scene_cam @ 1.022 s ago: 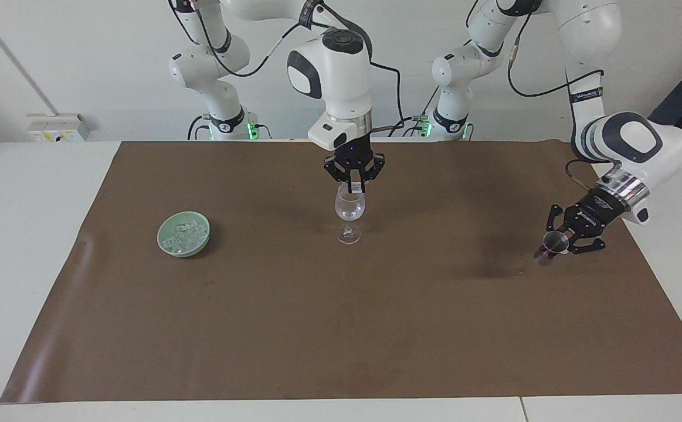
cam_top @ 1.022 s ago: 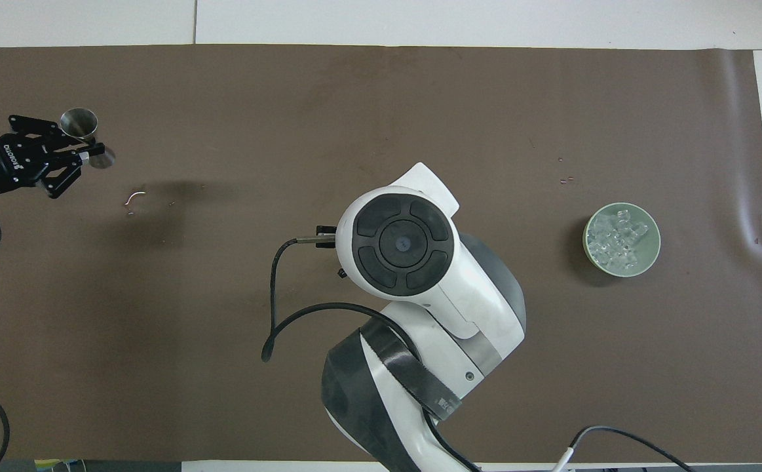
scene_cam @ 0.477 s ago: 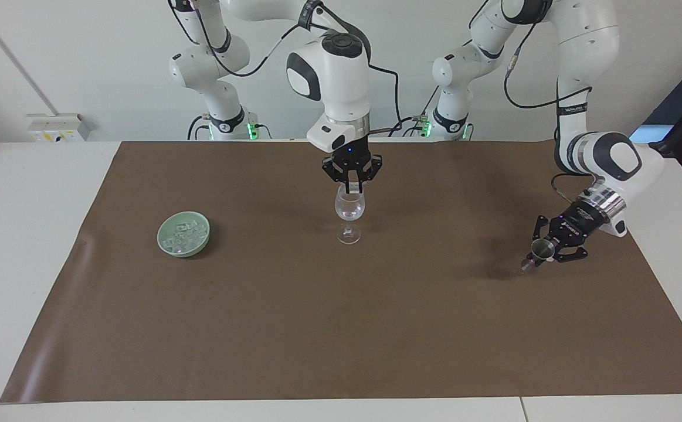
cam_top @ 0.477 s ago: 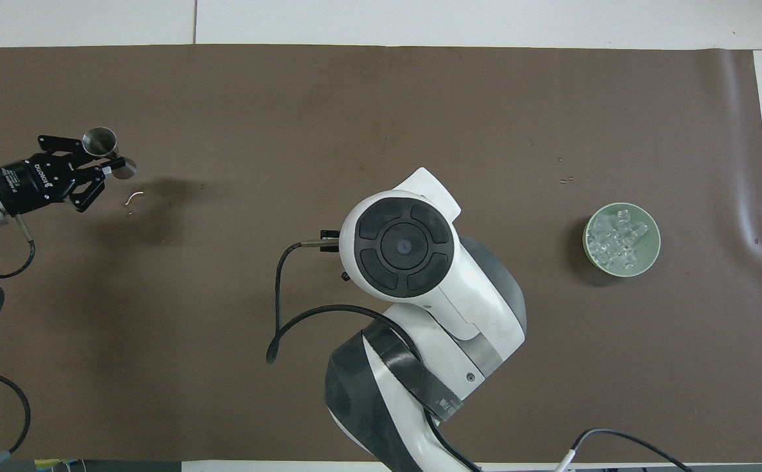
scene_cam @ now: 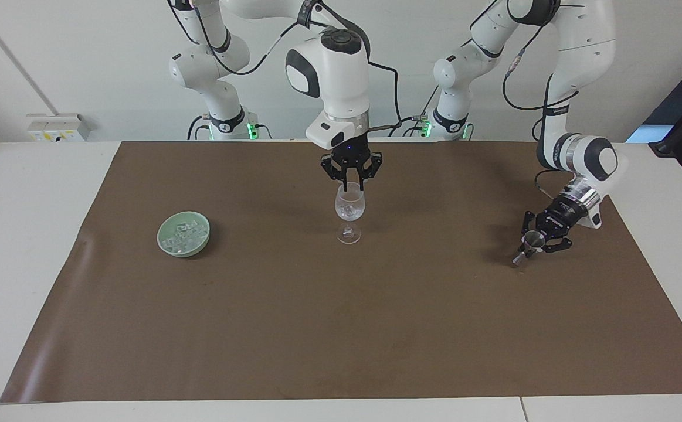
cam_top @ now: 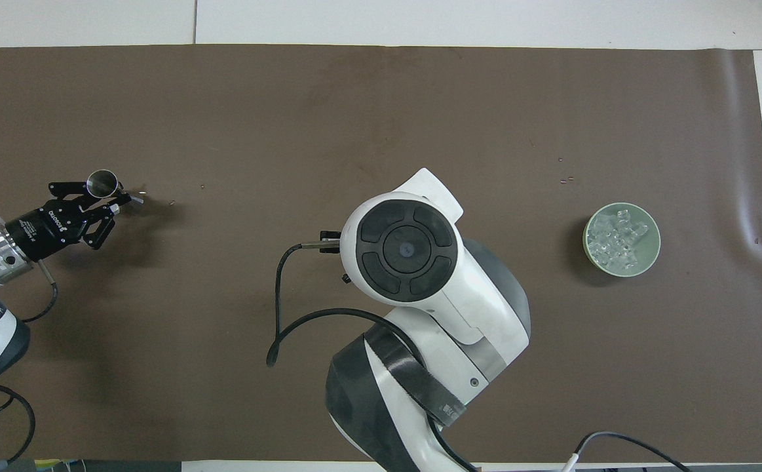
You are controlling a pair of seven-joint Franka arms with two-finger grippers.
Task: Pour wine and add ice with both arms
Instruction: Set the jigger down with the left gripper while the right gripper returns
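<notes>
I need to stand the metal jigger, now tilted low over the mat, on the brown mat (cam_top: 149,217) just past my left gripper's fingers, beside the tiny specks.
A clear wine glass (scene_cam: 349,212) stands upright mid-mat, with a small clear ice cube (scene_cam: 349,207) in its bowl. My right gripper (scene_cam: 352,186) hangs straight down just above the rim, fingers slightly parted and holding nothing. In the overhead view the right arm hides the glass. More ice (scene_cam: 183,233) (cam_top: 620,241) fills a green bowl (scene_cam: 200,249) (cam_top: 585,239) toward the right arm's end. Toward the left arm's end, my left gripper (scene_cam: 529,243) (cam_top: 111,196) is shut on a small metal jigger (scene_cam: 532,238) (cam_top: 102,181), tilted and low over the mat.
A brown mat (scene_cam: 317,322) covers most of the white table. Tiny specks lie on the mat (cam_top: 564,177) near the bowl. A white socket strip (scene_cam: 59,126) sits at the table's edge beside the right arm's base. A black cable (cam_top: 276,308) hangs from the right wrist.
My right gripper's fingers have parted and the ice cube they held now lies in the glass. My left arm has come down toward the mat, still holding the jigger.
</notes>
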